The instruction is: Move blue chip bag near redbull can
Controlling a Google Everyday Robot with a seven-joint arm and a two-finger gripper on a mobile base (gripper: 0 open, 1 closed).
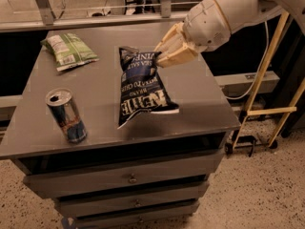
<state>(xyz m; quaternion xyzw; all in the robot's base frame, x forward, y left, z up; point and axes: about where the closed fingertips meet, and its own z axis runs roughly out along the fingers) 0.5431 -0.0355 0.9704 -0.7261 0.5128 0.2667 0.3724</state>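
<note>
The robot's gripper needs to release the blue chip bag on the grey cabinet top point(113, 115), close beside the inner side of the redbull can.
The blue chip bag point(142, 87) is dark navy foil with white lettering. It hangs tilted above the middle of the grey cabinet top point(200, 97), its lower end close to the front edge. My gripper point(161, 56) is shut on the bag's upper right corner and holds it up. The redbull can point(66, 115) stands upright at the front left of the top, silver lid with an open tab, a short way left of the bag.
A green-and-white chip bag point(69, 50) lies at the back left of the top. The cabinet has drawers point(131, 178) below. A railing point(95, 18) runs behind. A yellow frame point(264, 87) and cables stand to the right on the speckled floor.
</note>
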